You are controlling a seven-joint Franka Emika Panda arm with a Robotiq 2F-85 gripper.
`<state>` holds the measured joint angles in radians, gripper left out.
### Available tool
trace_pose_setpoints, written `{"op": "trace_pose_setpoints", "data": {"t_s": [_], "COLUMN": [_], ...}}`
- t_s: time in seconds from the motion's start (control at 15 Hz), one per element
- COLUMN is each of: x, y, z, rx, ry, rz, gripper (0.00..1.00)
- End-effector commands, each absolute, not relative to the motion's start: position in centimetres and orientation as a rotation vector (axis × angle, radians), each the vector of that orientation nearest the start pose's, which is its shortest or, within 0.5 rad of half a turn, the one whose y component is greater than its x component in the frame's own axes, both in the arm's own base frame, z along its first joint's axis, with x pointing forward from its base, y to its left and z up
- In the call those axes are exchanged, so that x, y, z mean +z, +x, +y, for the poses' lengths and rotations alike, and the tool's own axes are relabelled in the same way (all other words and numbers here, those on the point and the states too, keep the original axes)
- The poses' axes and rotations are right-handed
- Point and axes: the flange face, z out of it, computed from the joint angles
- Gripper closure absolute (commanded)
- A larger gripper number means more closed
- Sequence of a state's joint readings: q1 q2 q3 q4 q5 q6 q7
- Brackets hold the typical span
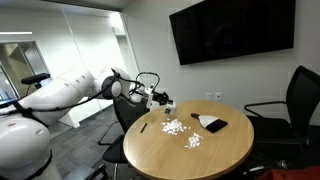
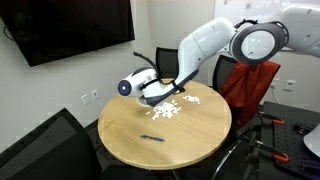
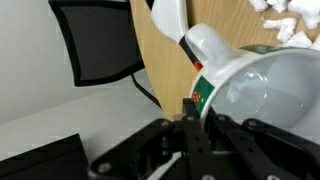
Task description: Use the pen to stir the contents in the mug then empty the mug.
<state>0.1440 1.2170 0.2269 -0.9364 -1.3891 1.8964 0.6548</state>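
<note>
The robot's gripper should set the mug down on the wooden table (image 1: 147, 118) just past the far end of the dark pen.
My gripper (image 3: 195, 106) is shut on the rim of the mug (image 3: 250, 75), a white mug with a green and red print. The mug is held tilted above the table's far edge, its handle (image 3: 167, 20) pointing away. In an exterior view the gripper (image 1: 162, 101) holds the mug (image 1: 169, 105) just off the tabletop, and it also shows from the opposite side (image 2: 150, 91). The contents (image 1: 177, 127) lie as tiny white bits in loose scatters on the wood (image 2: 166, 110), some of them beside the mug (image 3: 285, 20). The thin dark pen (image 1: 143, 127) lies flat on the table (image 2: 152, 137), away from the gripper.
The round wooden table (image 1: 215, 160) also carries a hand brush with a white body and black bristles. Black office chairs stand around it (image 1: 295, 105), one behind the mug (image 3: 100, 40). A red-backed chair (image 2: 250, 85) stands by the arm. A TV (image 1: 232, 30) hangs on the wall.
</note>
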Motion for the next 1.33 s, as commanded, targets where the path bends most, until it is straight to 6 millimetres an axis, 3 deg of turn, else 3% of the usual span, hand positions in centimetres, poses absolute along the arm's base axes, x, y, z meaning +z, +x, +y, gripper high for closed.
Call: {"op": "trace_pose_setpoints", "data": {"t_s": [0.0, 0.6, 1.13, 1.2, 1.27], "x": [16.2, 15.5, 14.4, 13.5, 13.5], "y": [77.5, 77.6, 77.2, 77.0, 77.0], "z": [14.9, 17.5, 19.5, 19.4, 19.4], "rx": [0.426, 0.481, 0.416, 0.402, 0.398], "ry": [2.209, 2.453, 2.72, 2.659, 2.669], "rz": [0.274, 0.395, 0.614, 0.548, 0.556], "gripper": [0.97, 0.97, 0.97, 0.97, 0.89]}}
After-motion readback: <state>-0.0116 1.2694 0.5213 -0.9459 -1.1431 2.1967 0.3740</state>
